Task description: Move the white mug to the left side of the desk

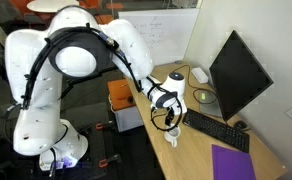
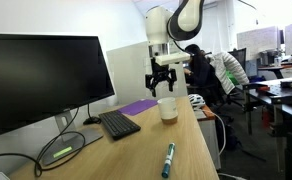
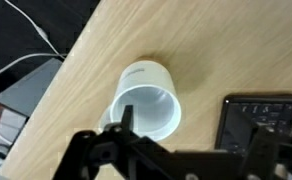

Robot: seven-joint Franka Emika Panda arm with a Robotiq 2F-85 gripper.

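The fingers of my gripper will close on the white mug's rim point(image 1: 176, 130) point(image 3: 179, 108), on the side that faces the black keyboard, with one finger inside the mug.
The white mug point(image 1: 172, 134) stands upright on the light-wood desk point(image 1: 182, 160), near its edge, and shows in both exterior views point(image 2: 167, 108). My gripper point(image 1: 169, 116) hangs just above it, pointing down point(image 2: 164, 84). In the wrist view the mug point(image 3: 146, 92) shows its open, empty mouth; its handle is partly hidden. My gripper point(image 3: 193, 130) is open wide. One finger lies over the mug's rim and the other over the keyboard point(image 3: 261, 115). Nothing is held.
A black keyboard point(image 1: 216, 128) and black monitor point(image 1: 236, 72) lie past the mug. A purple pad point(image 1: 233, 162) is at the desk's near end, a looped black cable and a white device point(image 1: 199, 74) farther off. A green marker point(image 2: 169, 158) lies on the desk. An orange cabinet point(image 1: 124, 105) stands beside it.
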